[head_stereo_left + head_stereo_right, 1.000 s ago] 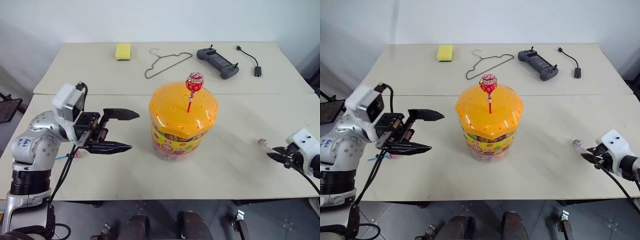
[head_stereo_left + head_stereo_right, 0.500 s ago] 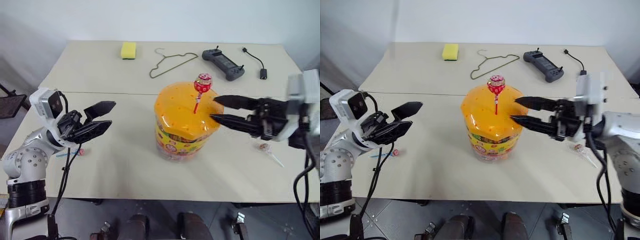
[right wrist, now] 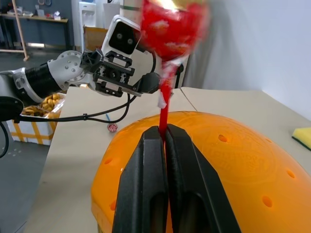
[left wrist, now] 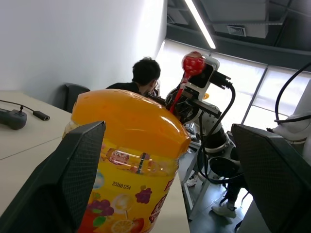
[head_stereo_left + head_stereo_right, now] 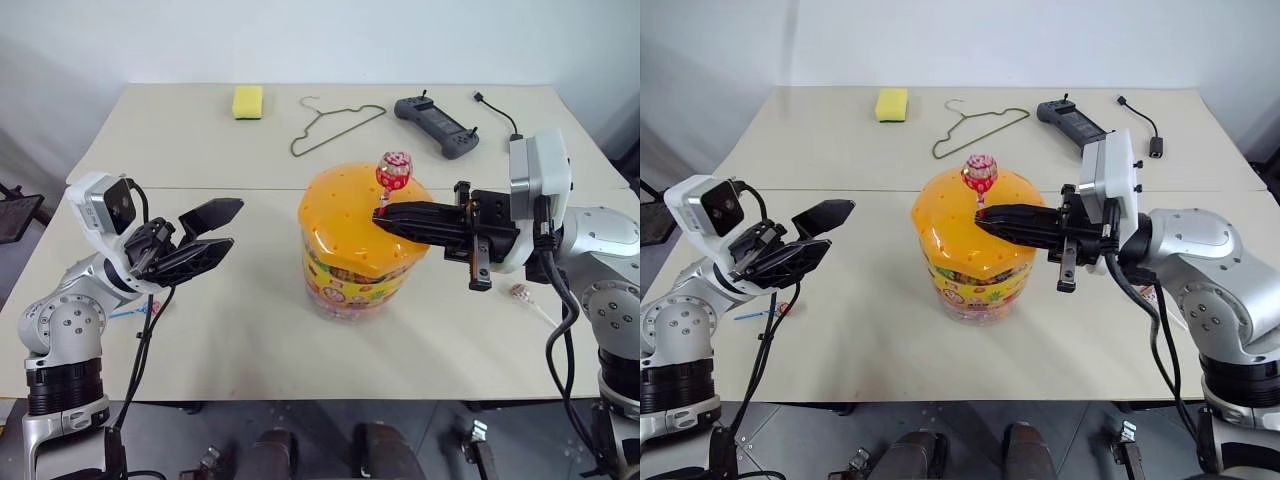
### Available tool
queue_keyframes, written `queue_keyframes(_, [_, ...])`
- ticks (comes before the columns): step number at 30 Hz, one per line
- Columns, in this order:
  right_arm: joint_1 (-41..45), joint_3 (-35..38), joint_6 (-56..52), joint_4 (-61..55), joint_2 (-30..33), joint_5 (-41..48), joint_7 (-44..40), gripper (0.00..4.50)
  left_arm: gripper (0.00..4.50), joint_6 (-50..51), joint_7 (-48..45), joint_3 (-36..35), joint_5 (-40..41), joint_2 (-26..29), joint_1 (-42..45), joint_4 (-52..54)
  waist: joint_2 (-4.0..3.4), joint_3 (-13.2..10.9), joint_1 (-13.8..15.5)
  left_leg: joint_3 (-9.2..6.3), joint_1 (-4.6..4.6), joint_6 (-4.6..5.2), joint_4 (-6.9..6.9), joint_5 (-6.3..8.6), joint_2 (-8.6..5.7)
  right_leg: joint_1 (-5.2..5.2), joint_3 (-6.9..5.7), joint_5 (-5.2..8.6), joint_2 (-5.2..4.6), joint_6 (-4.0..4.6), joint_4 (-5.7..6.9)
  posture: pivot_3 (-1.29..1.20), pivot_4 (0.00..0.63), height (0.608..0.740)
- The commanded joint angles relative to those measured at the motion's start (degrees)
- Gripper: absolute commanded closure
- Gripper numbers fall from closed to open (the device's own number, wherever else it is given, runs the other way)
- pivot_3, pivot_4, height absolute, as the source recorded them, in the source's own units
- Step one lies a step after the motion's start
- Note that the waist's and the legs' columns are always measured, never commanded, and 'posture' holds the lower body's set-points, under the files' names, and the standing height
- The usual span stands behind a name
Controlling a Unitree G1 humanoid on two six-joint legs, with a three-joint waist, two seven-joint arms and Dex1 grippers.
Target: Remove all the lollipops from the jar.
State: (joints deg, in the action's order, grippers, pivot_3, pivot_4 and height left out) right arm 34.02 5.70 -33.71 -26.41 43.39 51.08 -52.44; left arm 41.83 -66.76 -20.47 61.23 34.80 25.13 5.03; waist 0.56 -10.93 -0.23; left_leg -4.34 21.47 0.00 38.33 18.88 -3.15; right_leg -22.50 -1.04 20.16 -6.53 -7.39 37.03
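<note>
I should use my right gripper to set the red lollipop, still upright in the jar's lid, down on the table [image 5: 586,285], beside the white-stick lollipop and farther away from the jar.
The jar [image 5: 362,262], clear with a yellow label and an orange holed lid [image 5: 350,222], stands mid-table. A red lollipop [image 5: 394,170] sticks up from the lid on a red stick. My right gripper [image 5: 381,216] reaches in level from the right and is shut on that stick just above the lid. The right wrist view shows the closed fingers [image 3: 150,160] pinching the stick [image 3: 164,114]. My left gripper [image 5: 235,224] hovers open to the left of the jar, apart from it. One lollipop [image 5: 520,292] lies on the table at the right, another [image 5: 150,308] at the left.
At the back of the table lie a yellow sponge [image 5: 246,101], a wire hanger [image 5: 335,125], a black controller [image 5: 435,112] and a cable with an adapter [image 5: 510,128]. A person [image 4: 146,73] sits in the background beyond the jar.
My right arm swung up and left from the table's right edge to the jar, and its fingers closed on the red lollipop's stick. The left gripper turned slightly but stayed open.
</note>
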Motion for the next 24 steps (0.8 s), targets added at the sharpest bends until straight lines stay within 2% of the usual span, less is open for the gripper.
queue_keyframes(1, [0.72,5.78,0.10,1.38,-2.17,5.37,2.20,4.47,0.09,-0.23,-0.93,0.44,1.35,0.04,1.34,2.24,0.00,0.00,0.03,0.00,0.00,0.00,0.00,0.00,0.00,0.00,0.00,0.00,0.00,0.00,0.00,0.00,0.150,0.740])
queue_keyframes(5, [4.90,15.05,-6.29,7.48,-1.96,20.59,11.90,4.47,0.09,-1.08,-3.25,1.84,0.39,0.67,2.64,2.48,0.00,0.00,0.09,0.01,0.02,0.00,0.04,0.00,-0.01,0.00,-0.03,0.00,-0.01,0.00,0.00,0.00,0.150,0.740])
queue_keyframes(6, [4.91,16.84,-8.71,9.09,0.02,23.12,12.30,4.47,0.09,-1.36,-4.38,2.36,0.00,1.03,2.81,2.93,0.01,0.00,0.17,-0.01,0.01,0.00,0.03,0.00,-0.01,0.01,-0.03,0.00,-0.02,0.00,0.01,0.00,0.150,0.740])
queue_keyframes(8, [1.05,20.43,-13.10,13.11,8.88,20.49,6.91,4.47,0.09,-2.26,-6.45,4.15,-1.04,1.63,3.73,4.97,0.01,-0.01,0.76,-0.08,0.03,0.00,-0.04,0.00,-0.01,0.03,-0.06,0.00,-0.02,0.00,-0.03,0.00,0.150,0.740])
queue_keyframes(10, [-6.96,20.21,-11.59,16.47,19.17,9.89,-1.37,4.47,0.09,-4.44,-8.90,6.72,-4.15,2.54,3.94,6.19,0.01,0.00,1.40,-0.13,0.09,0.06,-0.10,0.03,-0.04,0.07,-0.12,0.00,-0.02,0.00,-0.06,0.00,0.150,0.740])
queue_keyframes(11, [-11.30,20.10,-11.83,19.13,23.69,5.34,-2.52,4.47,0.09,-5.78,-10.02,7.92,-5.97,2.99,3.82,6.10,0.01,0.00,1.61,-0.07,0.15,0.12,-0.13,0.06,-0.07,0.06,-0.12,0.00,0.01,0.00,-0.09,0.00,0.150,0.740])
queue_keyframes(13, [-18.98,20.67,-9.19,23.46,28.96,-2.47,-4.88,4.47,0.09,-8.76,-9.83,9.19,-9.38,2.98,4.16,4.86,0.01,0.00,1.54,0.13,0.13,0.25,-0.15,0.14,-0.13,0.05,-0.12,0.00,0.07,0.00,-0.09,0.00,0.150,0.740])
queue_keyframes(14, [-23.61,20.82,-6.72,26.16,30.72,-7.35,-5.62,4.47,0.09,-14.95,-10.20,10.58,-14.60,2.53,4.62,3.03,0.01,0.00,1.53,0.25,0.12,0.28,-0.14,0.16,-0.13,0.05,-0.13,-0.01,0.08,-0.02,-0.08,0.00,0.150,0.740])
queue_keyframes(16, [-30.57,20.25,-3.47,30.11,32.59,-15.40,-5.11,4.47,0.09,-20.49,-12.29,12.63,-19.86,3.26,4.37,1.46,0.01,0.00,1.50,0.47,0.08,0.36,-0.10,0.14,-0.17,0.04,-0.27,-0.06,0.09,-0.11,-0.09,0.00,0.150,0.740])
queue_keyframes(18, [-35.37,18.51,-1.61,31.57,33.60,-22.14,-2.60,4.47,0.09,-22.26,-13.72,13.30,-21.07,3.61,4.11,0.87,0.01,0.00,1.22,0.66,0.05,0.39,-0.09,0.11,-0.15,0.03,-0.25,-0.07,0.09,-0.13,-0.11,0.00,0.150,0.740])
queue_keyframes(24, [-38.26,13.27,4.37,37.86,28.42,-32.45,2.03,4.47,0.09,-21.99,-16.03,14.61,-21.19,4.52,3.33,0.66,-0.01,-0.01,-0.04,0.89,-0.18,0.37,-0.11,0.07,-0.01,0.02,-0.12,-0.07,0.04,-0.13,-0.14,0.00,0.150,0.740])
